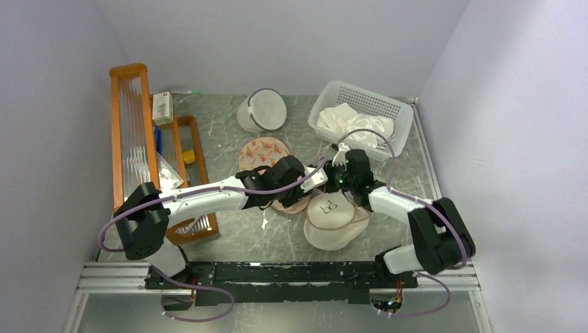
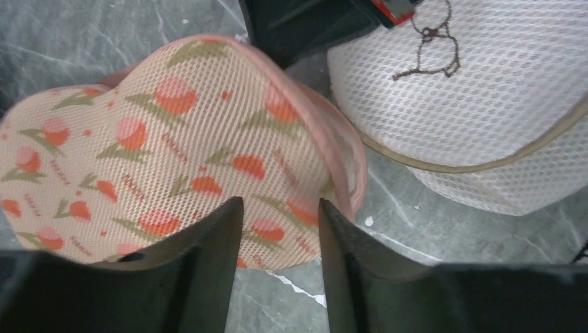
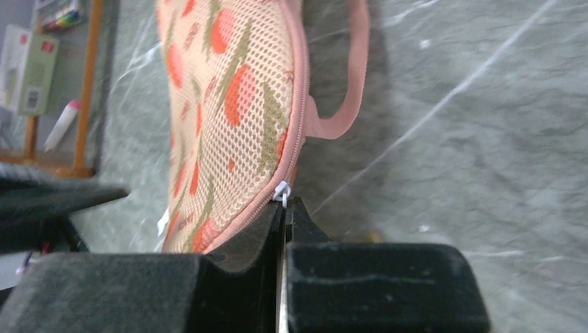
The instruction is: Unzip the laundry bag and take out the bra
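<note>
I can see the pink trim behind the zipper pull is loose under my open left gripper, so next I pinch that trim [image 2: 335,177] with my left gripper before my right gripper pulls further.
The laundry bag [image 1: 262,151] is a peach mesh pouch with a red-orange print and pink trim, lying mid-table. In the left wrist view it [image 2: 159,139] fills the left half. My left gripper [image 2: 281,205] is open, its fingertips over the bag's near edge; in the top view it [image 1: 305,186] sits over the bag's right lobe. My right gripper [image 3: 286,202] is shut on the bag's white zipper pull [image 3: 280,191] at the pink zipper seam. In the top view the right gripper [image 1: 330,175] is just right of the left one. The zipper looks closed. The bra is hidden.
A round cream pouch with a black bra icon [image 1: 333,218] lies right of the bag, touching it, and shows in the left wrist view [image 2: 471,104]. A white mesh dome bag [image 1: 262,109] and a white basket [image 1: 326,104] with white cloth stand at the back. Wooden trays [image 1: 130,125] line the left.
</note>
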